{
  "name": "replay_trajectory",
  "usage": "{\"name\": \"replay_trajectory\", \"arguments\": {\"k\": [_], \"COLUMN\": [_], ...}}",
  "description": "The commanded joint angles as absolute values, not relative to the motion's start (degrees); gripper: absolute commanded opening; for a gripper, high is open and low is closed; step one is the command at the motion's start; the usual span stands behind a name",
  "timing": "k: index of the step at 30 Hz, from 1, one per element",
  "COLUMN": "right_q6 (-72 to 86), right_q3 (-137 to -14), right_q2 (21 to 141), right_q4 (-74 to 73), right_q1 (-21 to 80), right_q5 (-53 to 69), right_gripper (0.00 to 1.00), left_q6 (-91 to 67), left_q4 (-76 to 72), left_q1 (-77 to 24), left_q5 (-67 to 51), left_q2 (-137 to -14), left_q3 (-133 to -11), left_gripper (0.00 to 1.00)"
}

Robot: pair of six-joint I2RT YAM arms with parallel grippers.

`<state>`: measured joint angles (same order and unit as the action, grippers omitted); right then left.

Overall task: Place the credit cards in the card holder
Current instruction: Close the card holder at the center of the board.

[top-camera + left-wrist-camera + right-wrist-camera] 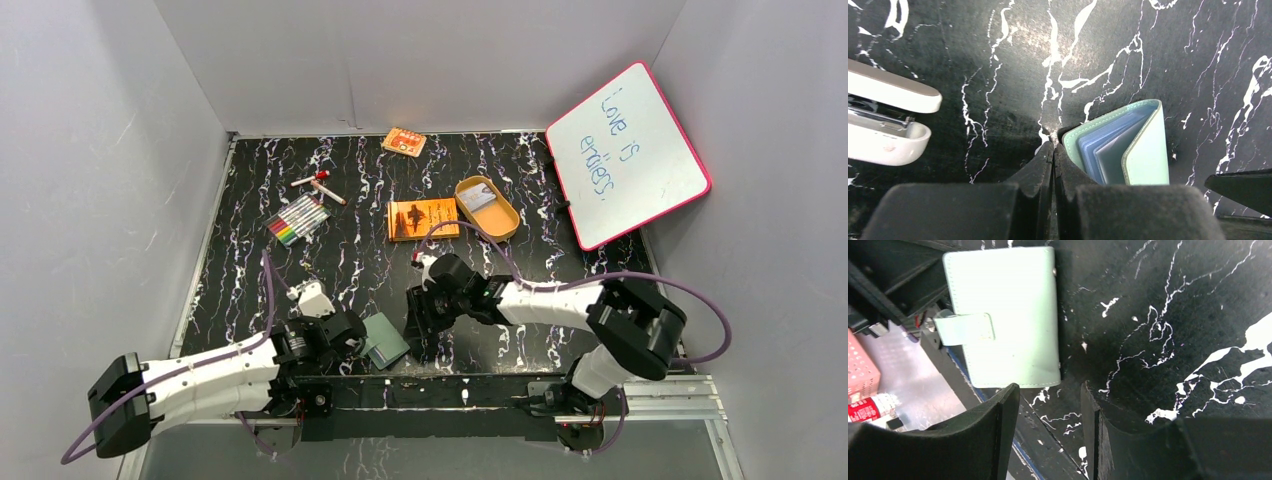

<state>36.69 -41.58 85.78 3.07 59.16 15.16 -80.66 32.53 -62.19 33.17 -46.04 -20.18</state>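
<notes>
The card holder lies crooked and gapes beside my left gripper, so my right gripper will square and steady it before my left gripper takes the snap tab (966,329).
The card holder (386,340) is a pale grey-green wallet lying near the table's front edge, between my two grippers. In the left wrist view the card holder (1144,150) stands slightly ajar, showing its blue and clear pockets. My left gripper (1053,150) is shut on nothing, its right finger against the holder's open edge. The right wrist view shows the holder's cover (1008,315) and its snap tab (965,329). My right gripper (1050,390) is open and empty, just short of the holder's corner. A small orange card (404,141) lies at the back, and a pale card (480,198) lies in the tin.
An orange book (422,218) and a tan oval tin (500,215) lie mid-table. A white stapler-like object (313,298) sits just left of my left gripper. Coloured markers (297,220) lie at the left. A whiteboard (628,152) leans at the right wall.
</notes>
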Motion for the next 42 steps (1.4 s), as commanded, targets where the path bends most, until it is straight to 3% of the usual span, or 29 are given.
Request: {"name": "replay_trajectory", "arguments": {"k": [1, 15, 22, 29, 33, 38, 42], "right_q6": [37.2, 45.2, 49.6, 49.3, 49.0, 48.6, 49.3], "right_q3": [-44.1, -36.3, -35.2, -37.6, -39.3, -43.9, -47.3], "right_q2": [87.6, 81.1, 79.3, 81.9, 83.0, 87.3, 91.8], "right_q4": [6.0, 3.2, 3.7, 3.0, 3.1, -1.4, -5.5], "right_q1": [59.6, 59.5, 59.4, 59.7, 60.3, 61.7, 62.3], "right_q5": [14.7, 3.6, 3.1, 1.3, 1.4, -1.3, -2.9], "right_gripper": [0.56, 0.57, 0.64, 0.65, 0.65, 0.67, 0.66], "left_q6": [-78.3, -70.2, -74.6, -75.3, -68.8, -69.1, -71.9], "left_q4": [26.5, 6.4, 18.4, 34.3, 33.0, 27.2, 21.3], "left_q1": [-61.9, -59.8, -59.6, -59.4, -59.3, -59.3, -59.3], "left_q5": [32.2, 26.4, 32.2, 38.7, 36.5, 29.8, 26.5], "left_q2": [-49.3, -63.6, -61.3, -45.4, -42.8, -48.1, -49.3], "left_q3": [-19.4, -20.3, -23.7, -27.5, -29.3, -26.4, -21.9], "left_gripper": [0.00, 0.00, 0.00, 0.46, 0.68, 0.71, 0.66]}}
